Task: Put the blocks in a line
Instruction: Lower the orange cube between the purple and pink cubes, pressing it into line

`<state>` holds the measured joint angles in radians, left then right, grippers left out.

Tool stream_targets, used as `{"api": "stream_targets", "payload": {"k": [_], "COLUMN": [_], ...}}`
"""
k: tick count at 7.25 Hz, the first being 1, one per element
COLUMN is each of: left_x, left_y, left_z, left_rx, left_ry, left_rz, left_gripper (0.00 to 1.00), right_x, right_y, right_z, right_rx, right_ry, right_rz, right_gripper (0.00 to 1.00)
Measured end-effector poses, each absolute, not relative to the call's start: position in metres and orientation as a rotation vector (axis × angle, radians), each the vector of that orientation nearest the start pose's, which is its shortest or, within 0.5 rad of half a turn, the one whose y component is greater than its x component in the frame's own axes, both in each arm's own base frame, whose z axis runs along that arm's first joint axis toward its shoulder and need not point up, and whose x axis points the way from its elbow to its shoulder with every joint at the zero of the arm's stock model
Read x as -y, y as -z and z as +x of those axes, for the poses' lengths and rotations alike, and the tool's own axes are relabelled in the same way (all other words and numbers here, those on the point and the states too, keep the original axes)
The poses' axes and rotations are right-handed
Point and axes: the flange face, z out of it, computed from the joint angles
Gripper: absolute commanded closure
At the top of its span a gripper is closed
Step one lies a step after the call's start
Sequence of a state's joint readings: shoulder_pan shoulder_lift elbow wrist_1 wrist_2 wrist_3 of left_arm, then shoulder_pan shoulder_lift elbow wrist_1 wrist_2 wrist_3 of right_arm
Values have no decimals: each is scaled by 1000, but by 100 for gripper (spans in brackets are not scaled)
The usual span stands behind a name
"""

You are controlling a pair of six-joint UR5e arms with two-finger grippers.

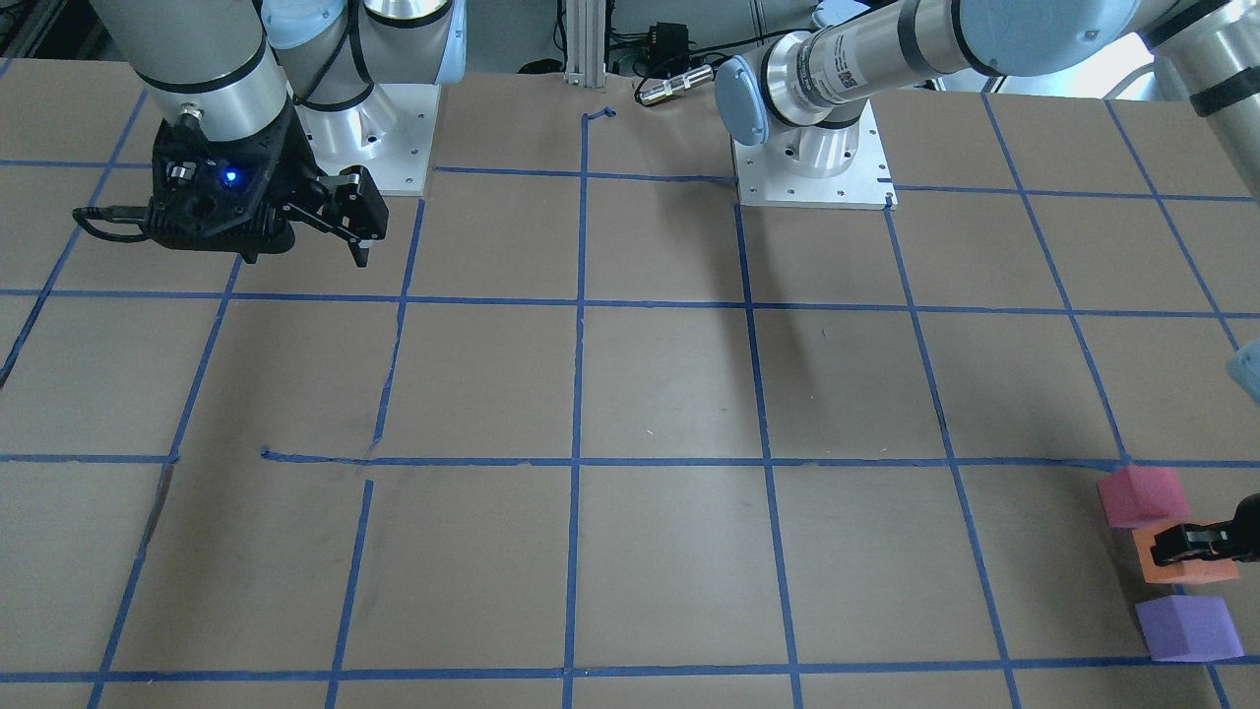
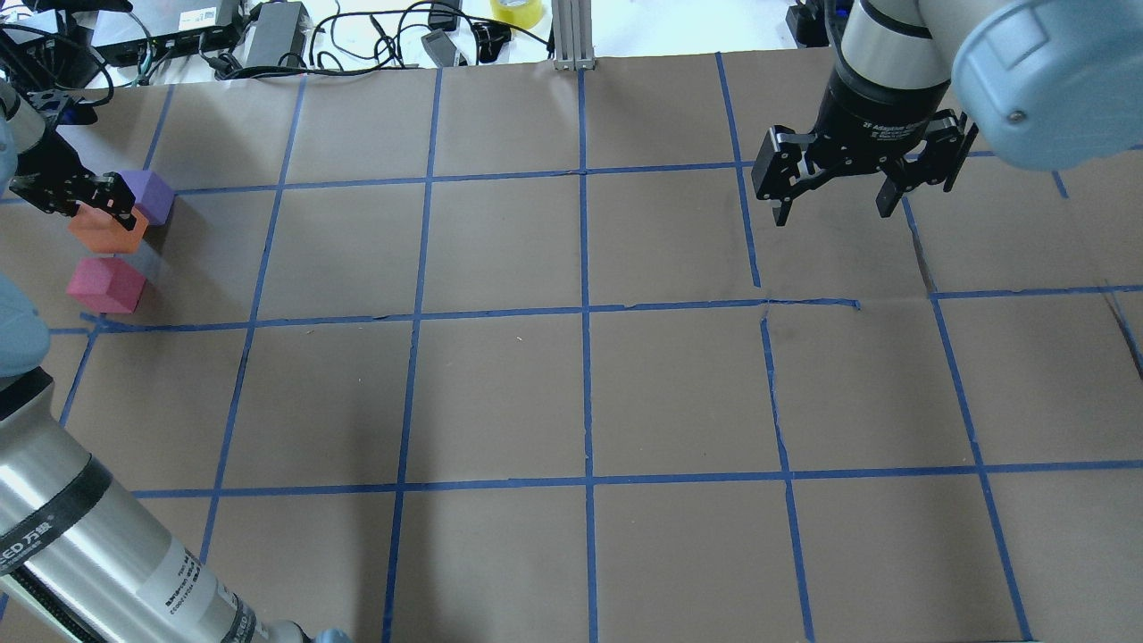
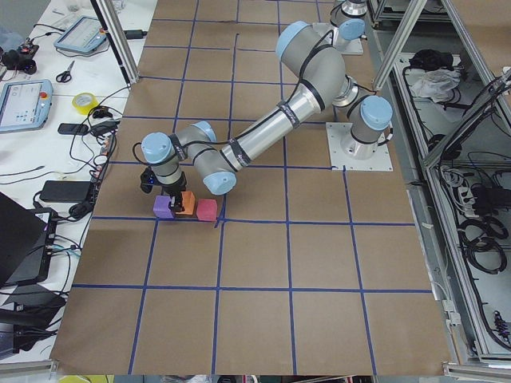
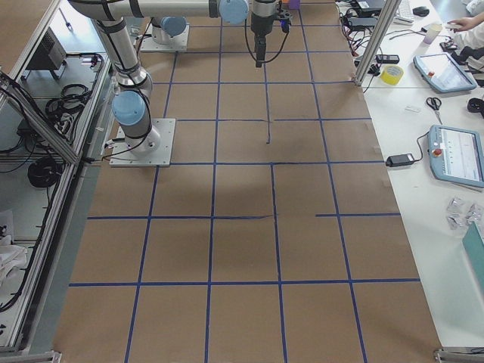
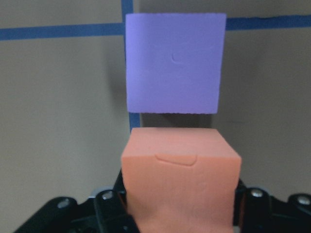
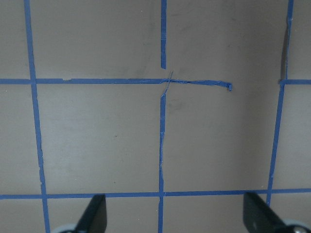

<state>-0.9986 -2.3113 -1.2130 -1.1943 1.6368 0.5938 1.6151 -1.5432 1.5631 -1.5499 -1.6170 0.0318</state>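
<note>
I will let go of the orange block with my left gripper on the table (image 1: 1165,559) (image 5: 171,172), between the purple block and the pinkish-red block.
Three foam cubes sit in a short row at the table's far left in the overhead view: the purple block (image 2: 147,195), the orange block (image 2: 105,232) and the pinkish-red block (image 2: 105,286). My left gripper (image 2: 98,201) is shut on the orange block, low over the table. In the left wrist view the orange block (image 5: 180,179) sits between the fingers (image 5: 104,204), with the purple block (image 5: 175,68) just beyond it across a narrow gap. My right gripper (image 2: 830,210) is open and empty, held above the table at the far right.
The table (image 2: 580,402) is brown paper with a blue tape grid. Cables, power bricks and a tape roll (image 2: 516,11) lie beyond its far edge. The arm bases (image 1: 812,167) stand on the robot's side. The blocks lie near the table's left edge.
</note>
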Motion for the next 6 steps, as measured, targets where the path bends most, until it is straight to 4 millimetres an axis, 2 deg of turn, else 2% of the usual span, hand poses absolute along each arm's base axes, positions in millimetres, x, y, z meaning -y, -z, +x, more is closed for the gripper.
{"api": "stream_targets", "payload": {"k": [6], "left_x": [696], "left_y": [-191], "left_z": [297], "left_rx": [-3078], "left_ry": [-33], "left_rz": [31], "left_gripper": [100], "right_x": [493], "right_y": [-476], "right_z": [151], "right_rx": [-3189], "right_ry": [-63], "right_rz": [-5], "right_gripper": [0]}}
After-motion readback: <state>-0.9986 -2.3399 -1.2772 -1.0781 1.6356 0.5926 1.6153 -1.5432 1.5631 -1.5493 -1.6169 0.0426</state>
